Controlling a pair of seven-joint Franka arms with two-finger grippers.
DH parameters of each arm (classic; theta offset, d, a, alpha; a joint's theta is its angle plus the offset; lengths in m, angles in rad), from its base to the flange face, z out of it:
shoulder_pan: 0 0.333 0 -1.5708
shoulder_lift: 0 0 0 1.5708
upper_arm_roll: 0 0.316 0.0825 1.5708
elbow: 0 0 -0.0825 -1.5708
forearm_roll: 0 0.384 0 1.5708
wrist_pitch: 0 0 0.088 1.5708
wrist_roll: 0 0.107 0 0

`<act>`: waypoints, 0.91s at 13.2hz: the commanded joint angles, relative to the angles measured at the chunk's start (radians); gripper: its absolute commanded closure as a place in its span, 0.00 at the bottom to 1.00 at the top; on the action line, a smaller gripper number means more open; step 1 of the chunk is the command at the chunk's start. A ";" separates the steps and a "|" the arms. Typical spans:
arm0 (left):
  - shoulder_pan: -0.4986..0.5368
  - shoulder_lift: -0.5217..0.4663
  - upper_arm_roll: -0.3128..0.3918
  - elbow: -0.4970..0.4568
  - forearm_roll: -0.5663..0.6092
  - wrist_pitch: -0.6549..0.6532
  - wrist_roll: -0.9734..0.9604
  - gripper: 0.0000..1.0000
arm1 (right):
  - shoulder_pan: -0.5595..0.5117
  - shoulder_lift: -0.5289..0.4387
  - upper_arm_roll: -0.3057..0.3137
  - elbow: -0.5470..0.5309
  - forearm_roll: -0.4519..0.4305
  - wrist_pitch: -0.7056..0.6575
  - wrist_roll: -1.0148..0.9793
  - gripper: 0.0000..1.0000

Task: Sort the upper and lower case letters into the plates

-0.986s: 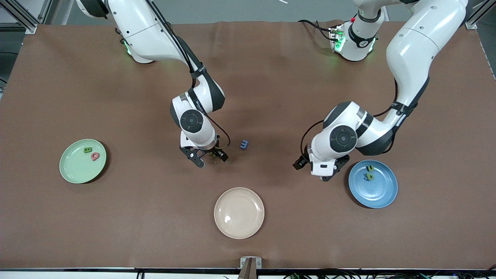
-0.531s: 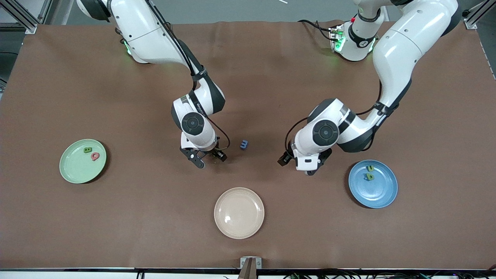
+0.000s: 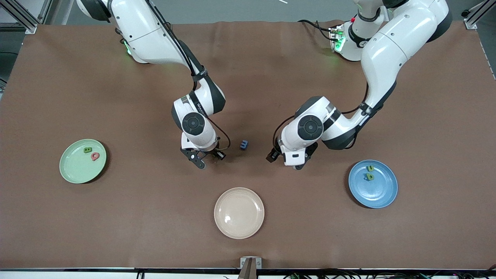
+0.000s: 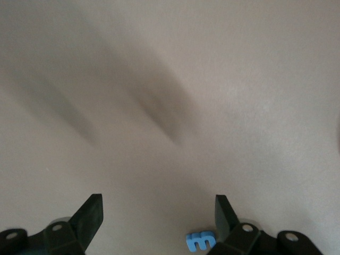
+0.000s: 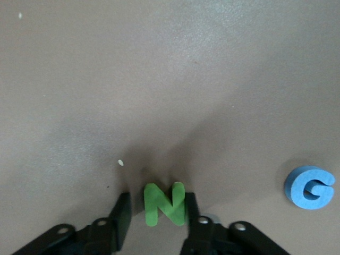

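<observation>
Next, I move my left gripper to the blue m and close it on the m's outer legs (image 3: 244,145) (image 4: 201,241), squeezing the letter across its width.
The pale green plate (image 3: 73,170) at the right arm's end holds a green letter (image 3: 88,150) and a pink letter (image 3: 95,156). The blue plate (image 3: 381,193) at the left arm's end holds two small green letters (image 3: 370,173). My right gripper (image 3: 210,158) is down at the table, open, with a green N (image 5: 164,204) between its jaws (image 5: 158,201); one finger (image 5: 190,204) touches the N and the other stands apart from it. My left gripper (image 3: 285,162) is open and empty (image 4: 158,201), beside a blue m (image 3: 243,144), which also shows in the left wrist view (image 4: 200,241).
A cream-beige plate (image 3: 239,228) lies nearest the front camera, mid-table. A blue G (image 5: 309,187) lies on the mat near the right gripper; it does not show in the front view. Brown mat (image 3: 155,217) covers the table.
My left arm has swung from beside the blue plate toward the blue m. My right gripper has stayed around the N, its jaws slightly narrower.
</observation>
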 commanded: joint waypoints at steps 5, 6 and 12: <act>-0.050 0.023 0.008 0.001 -0.016 0.042 -0.092 0.06 | -0.001 0.002 -0.004 0.008 -0.013 -0.013 -0.003 0.88; -0.054 0.029 0.009 0.001 -0.016 0.053 -0.107 0.06 | -0.007 -0.008 -0.004 0.017 -0.010 -0.029 -0.003 0.89; -0.211 0.064 0.120 0.023 -0.018 0.202 -0.263 0.06 | -0.200 -0.262 -0.010 -0.045 -0.014 -0.344 -0.402 0.89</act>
